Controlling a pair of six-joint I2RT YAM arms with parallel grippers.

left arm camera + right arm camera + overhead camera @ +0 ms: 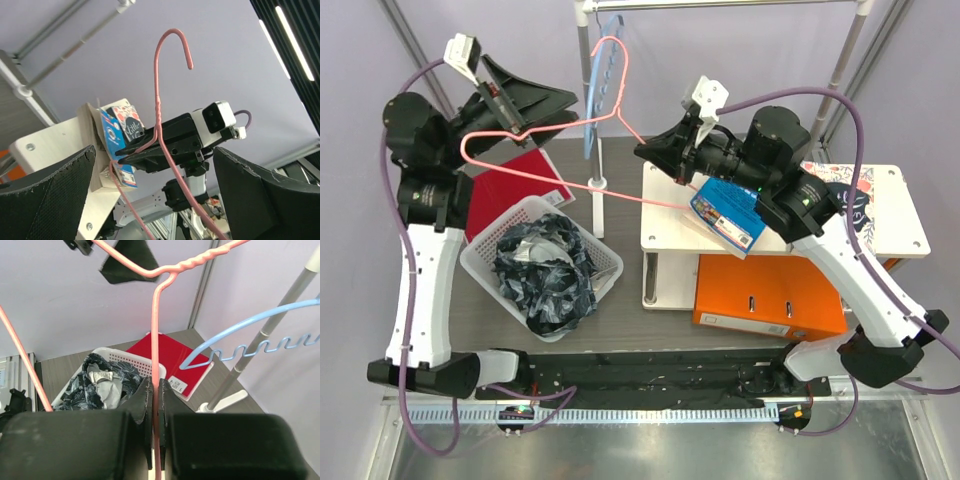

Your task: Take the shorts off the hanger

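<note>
Next, I steady the other side of the pink hanger with my left gripper, as my right gripper holds its side near the neck, and then regrip that side [629, 127] with my right gripper.
The shorts [545, 268] lie bunched in a white basket [485, 255], off the hanger; they also show in the right wrist view [100, 382]. The pink hanger [535, 165] hangs bare in the air, hook up. My right gripper [644, 151] is shut on the hanger's wire near the neck; the right wrist view shows its pads clamped on the wire [155, 390]. My left gripper [570, 108] is open around the hanger's left shoulder. In the left wrist view the hanger [157, 100] runs between its spread fingers [60, 190] without touching them.
A light-blue hanger [592, 100] hangs on the rack at the back, close to the pink hook. A red book [515, 190] lies behind the basket. A white shelf [880, 215] at right carries a blue book [730, 215], with an orange binder [770, 295] below it.
</note>
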